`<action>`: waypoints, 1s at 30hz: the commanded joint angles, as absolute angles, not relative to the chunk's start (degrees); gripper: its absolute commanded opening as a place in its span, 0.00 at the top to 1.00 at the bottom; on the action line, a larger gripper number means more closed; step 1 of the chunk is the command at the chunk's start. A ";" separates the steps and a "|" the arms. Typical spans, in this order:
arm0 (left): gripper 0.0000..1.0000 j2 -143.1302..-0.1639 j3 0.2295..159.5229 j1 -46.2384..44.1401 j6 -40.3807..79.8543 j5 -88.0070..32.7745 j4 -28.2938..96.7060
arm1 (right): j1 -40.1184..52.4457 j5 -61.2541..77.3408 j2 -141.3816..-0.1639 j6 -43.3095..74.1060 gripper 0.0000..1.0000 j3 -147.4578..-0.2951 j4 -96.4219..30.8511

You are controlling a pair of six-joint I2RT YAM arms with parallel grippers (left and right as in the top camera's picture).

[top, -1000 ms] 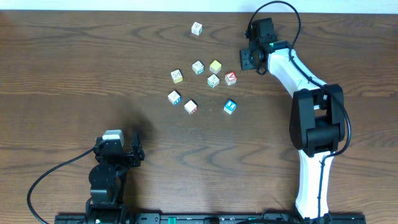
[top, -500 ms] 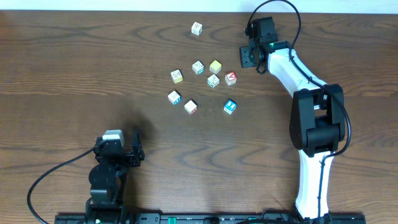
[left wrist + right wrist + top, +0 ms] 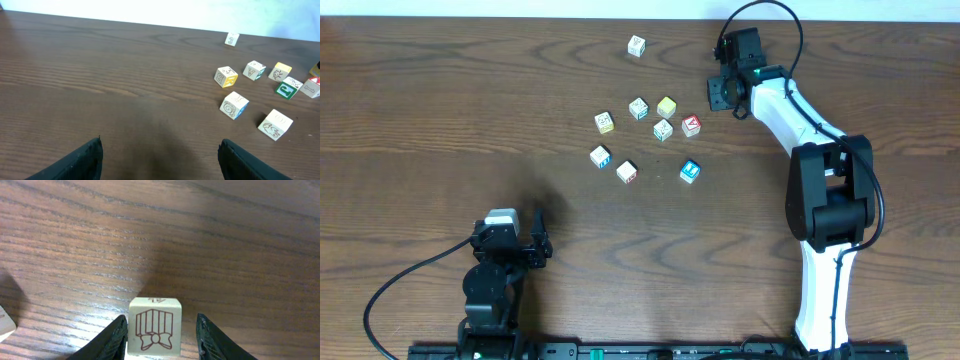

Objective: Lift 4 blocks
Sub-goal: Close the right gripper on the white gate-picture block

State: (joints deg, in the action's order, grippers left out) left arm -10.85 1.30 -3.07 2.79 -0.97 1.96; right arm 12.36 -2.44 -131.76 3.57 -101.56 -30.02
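Note:
The bow block rests against one finger with a gap at the other, so my right gripper will open, settle again and close on both block sides (image 3: 154,330) before lifting.
Several small cream alphabet blocks lie scattered mid-table, among them one with a green face (image 3: 663,129), one with blue (image 3: 600,156) and one with red (image 3: 627,172). One block sits alone at the far edge (image 3: 636,45). My right gripper (image 3: 725,92) is lowered right of the cluster and hides a further block from above. In the right wrist view that cream block (image 3: 155,327), printed with a red bow drawing, stands between the right gripper's (image 3: 161,325) jaws. The left finger touches it and a gap remains at the right finger. My left gripper (image 3: 535,245) (image 3: 161,150) is open and empty at the near left.
A plain yellow-faced cube (image 3: 666,106), a red-faced cube (image 3: 691,125) and a blue-faced cube (image 3: 690,172) lie in the cluster. The edge of another cube (image 3: 5,322) shows left of the right gripper. The table's far edge (image 3: 520,18) runs just behind the lone block.
The right gripper has shifted very slightly toward the far edge. The visible blocks and the left arm have not moved.

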 commanded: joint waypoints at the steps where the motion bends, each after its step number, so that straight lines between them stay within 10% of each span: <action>1: 0.25 -11.09 0.23 -3.20 2.24 -0.25 4.03 | 11.94 -3.16 -132.33 3.18 0.57 -102.30 -30.17; 23: 0.25 -11.09 0.23 -3.20 2.24 -0.25 4.05 | 12.62 0.47 -135.24 7.88 0.78 -102.35 -30.35; 30: 0.25 -11.09 0.23 -3.20 2.24 -0.25 4.05 | 12.73 0.25 -135.24 7.66 0.68 -102.39 -28.73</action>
State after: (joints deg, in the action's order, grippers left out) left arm -10.90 1.30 -3.07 2.79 -0.97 1.96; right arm 12.47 -0.45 -133.78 7.35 -101.62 -29.21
